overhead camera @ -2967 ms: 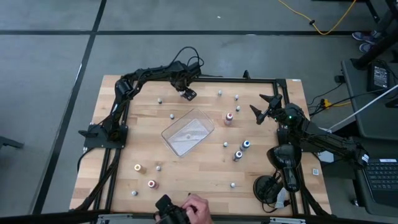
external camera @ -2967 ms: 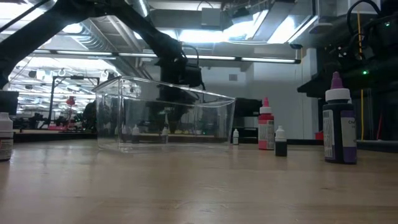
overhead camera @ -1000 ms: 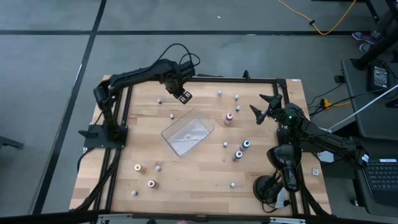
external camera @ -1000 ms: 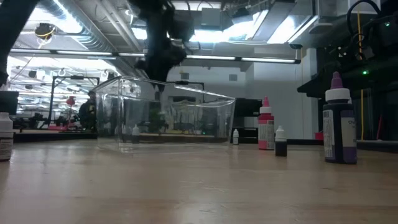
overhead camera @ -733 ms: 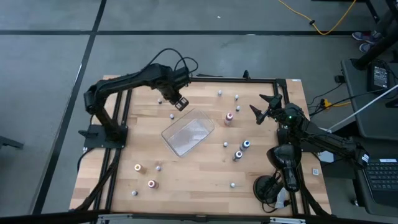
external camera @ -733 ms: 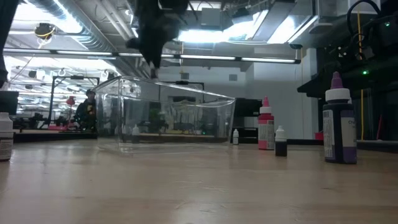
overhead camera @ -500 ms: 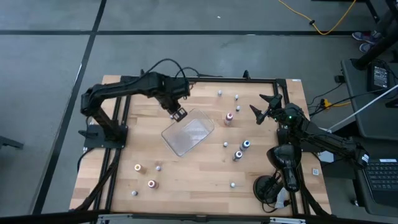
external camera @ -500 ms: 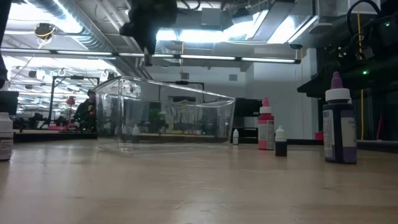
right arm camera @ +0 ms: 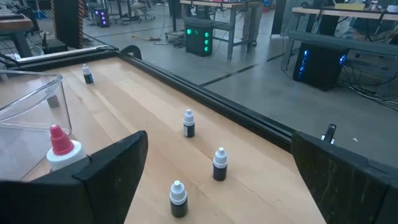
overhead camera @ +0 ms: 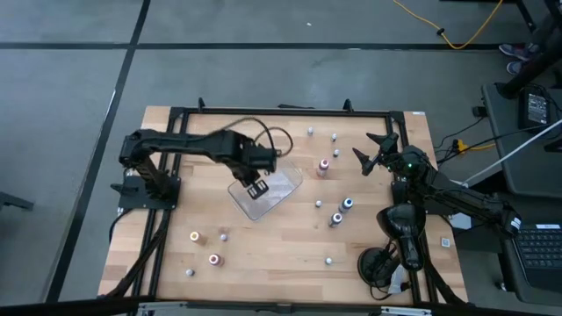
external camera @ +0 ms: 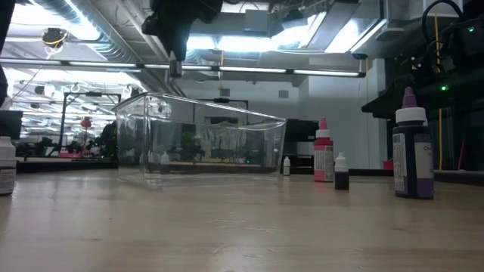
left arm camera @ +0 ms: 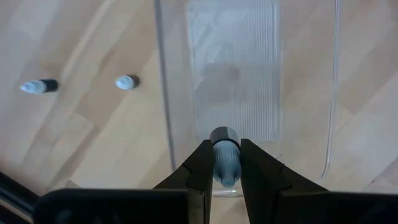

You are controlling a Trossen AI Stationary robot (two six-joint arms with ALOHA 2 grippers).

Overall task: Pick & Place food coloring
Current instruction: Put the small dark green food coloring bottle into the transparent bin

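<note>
The robot's left gripper needs to set the grey-capped food coloring bottle down inside the near end of the clear plastic tray [overhead camera: 250, 204] [left arm camera: 241, 121]. The bottle is still held above the tray.
My left gripper [overhead camera: 256, 187] hangs above the clear plastic tray [overhead camera: 283, 178] in the middle of the table, shut on a tiny food coloring bottle [left arm camera: 224, 155] with a grey cap. In the low view the gripper [external camera: 175, 66] stands well above the tray's rim [external camera: 200, 107]. Several more bottles stand upright on the wood: a red one [overhead camera: 323, 166], two blue ones [overhead camera: 348, 204] [overhead camera: 336, 219], an orange one [overhead camera: 195, 236]. My right gripper [overhead camera: 369, 149] waits open near the table's right edge. My left gripper pinches the little bottle between its two fingers [left arm camera: 200, 167], one on each side of the grey cap [left arm camera: 224, 138]. The fingers point down from above. The bottle is lifted clear, over the near end of the tray.
Small bottles are scattered across the table, among them two [left arm camera: 38, 86] [left arm camera: 126, 81] beside the tray and three [right arm camera: 189, 123] [right arm camera: 219, 164] [right arm camera: 178, 199] ahead of the right gripper. A tall purple bottle [external camera: 412, 155] stands at the right. A black frame [overhead camera: 281, 111] borders the table.
My left gripper has travelled from near the table's far edge toward the near edge, ending over the tray. It has closed on the bottle and risen high above the tray's rim.
</note>
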